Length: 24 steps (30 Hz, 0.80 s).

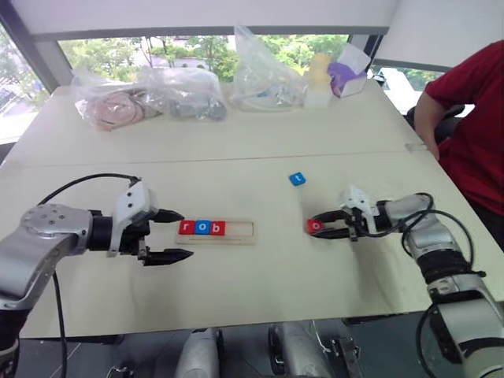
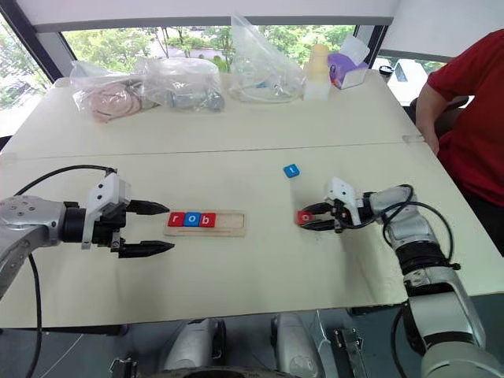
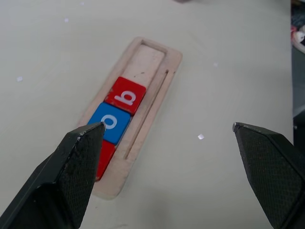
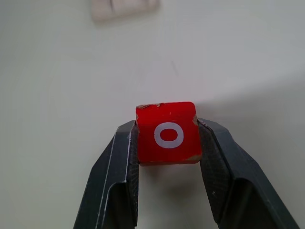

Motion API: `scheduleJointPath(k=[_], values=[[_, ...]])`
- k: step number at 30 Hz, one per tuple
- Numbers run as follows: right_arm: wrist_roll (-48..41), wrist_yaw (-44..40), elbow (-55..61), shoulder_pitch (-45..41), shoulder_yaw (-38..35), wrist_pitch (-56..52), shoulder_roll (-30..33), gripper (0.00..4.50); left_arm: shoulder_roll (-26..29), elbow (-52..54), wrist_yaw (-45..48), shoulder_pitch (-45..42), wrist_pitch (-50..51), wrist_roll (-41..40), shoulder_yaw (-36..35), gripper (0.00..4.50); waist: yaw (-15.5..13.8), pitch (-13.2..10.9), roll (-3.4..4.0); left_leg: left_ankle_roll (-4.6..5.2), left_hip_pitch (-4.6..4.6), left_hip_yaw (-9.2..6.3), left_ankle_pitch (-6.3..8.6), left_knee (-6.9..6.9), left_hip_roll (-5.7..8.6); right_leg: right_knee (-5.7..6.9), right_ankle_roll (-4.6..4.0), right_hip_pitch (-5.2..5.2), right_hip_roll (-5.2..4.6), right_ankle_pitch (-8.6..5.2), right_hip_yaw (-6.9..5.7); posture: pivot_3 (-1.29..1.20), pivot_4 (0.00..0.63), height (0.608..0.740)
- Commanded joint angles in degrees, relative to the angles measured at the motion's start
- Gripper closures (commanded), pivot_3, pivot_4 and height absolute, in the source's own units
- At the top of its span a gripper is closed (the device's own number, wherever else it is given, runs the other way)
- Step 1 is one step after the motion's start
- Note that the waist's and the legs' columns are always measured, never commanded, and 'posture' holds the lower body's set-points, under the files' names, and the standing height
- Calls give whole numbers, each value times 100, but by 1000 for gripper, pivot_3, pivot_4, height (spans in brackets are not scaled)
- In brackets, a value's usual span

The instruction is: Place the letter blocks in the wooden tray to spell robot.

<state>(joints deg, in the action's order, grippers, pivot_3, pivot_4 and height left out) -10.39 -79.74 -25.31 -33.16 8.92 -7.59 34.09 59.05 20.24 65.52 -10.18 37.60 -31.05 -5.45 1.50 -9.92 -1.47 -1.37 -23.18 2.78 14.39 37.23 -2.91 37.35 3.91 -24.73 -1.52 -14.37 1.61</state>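
Note:
Next, I set the red o block down with my right gripper in the wooden tray, snug (image 1: 232,228) against the red b block.
The wooden tray (image 1: 240,231) lies mid-table holding a red r block (image 1: 187,227), a blue o block (image 1: 202,227) and a red b block (image 1: 218,227) at its left end; its right part is bare. My left gripper (image 1: 172,235) stands open just left of the tray. To the right of the tray, my right gripper (image 1: 315,226) is shut on a red o block (image 4: 167,132), its fingers (image 4: 123,162) pressing both sides. A blue t block (image 1: 296,179) lies loose on the table behind it.
Clear plastic bags (image 1: 185,94) and small containers (image 1: 331,77) line the far side of the table. A person in a red shirt (image 1: 480,118) sits at the right edge. The table's near edge (image 1: 236,323) runs well below the grippers.

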Motion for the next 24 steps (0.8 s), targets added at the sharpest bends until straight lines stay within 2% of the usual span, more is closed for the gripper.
scheduleJointPath(k=[1, 5, 8, 17, 24], values=[[-30, 741, 1393, -33, 159, -930, -347, 3313, 146, -134, 22, 29, -195, 170, -160, 0, -3, 0, 0, 0, -1, -1, 0, 1, 0, 7, 0, -5, 1, 0, 0, 0, 150, 738], [329, 1503, 2332, 85, 686, -1521, -816, 3313, 99, -111, 3, 110, -208, 163, -195, 0, -71, 1, -1, -1, -8, 0, 0, 1, 1, 6, -3, -10, 0, -2, -2, 0, 150, 738], [503, 1798, 2537, 51, 1013, -1711, -1064, 3313, 20, -45, -65, 169, -178, 129, -208, 0, -87, 1, -1, -1, -20, 1, 0, 2, 4, -1, -3, -17, -5, -3, -3, 0, 150, 738], [894, 2189, 1818, -386, 1390, -1492, -1373, 3313, -228, 125, -268, 195, -120, 70, -123, 0, -42, 2, -2, -1, -19, 3, 0, 7, 5, -2, -5, -16, -4, -2, -2, 0, 150, 738], [864, 2145, 1589, -602, 1435, -1558, -1581, 3313, -347, 296, -399, 259, 14, -57, -198, 0, -45, 2, -2, -1, -19, 1, 0, 2, 4, -1, 11, -17, -3, 7, -2, 0, 150, 738]])
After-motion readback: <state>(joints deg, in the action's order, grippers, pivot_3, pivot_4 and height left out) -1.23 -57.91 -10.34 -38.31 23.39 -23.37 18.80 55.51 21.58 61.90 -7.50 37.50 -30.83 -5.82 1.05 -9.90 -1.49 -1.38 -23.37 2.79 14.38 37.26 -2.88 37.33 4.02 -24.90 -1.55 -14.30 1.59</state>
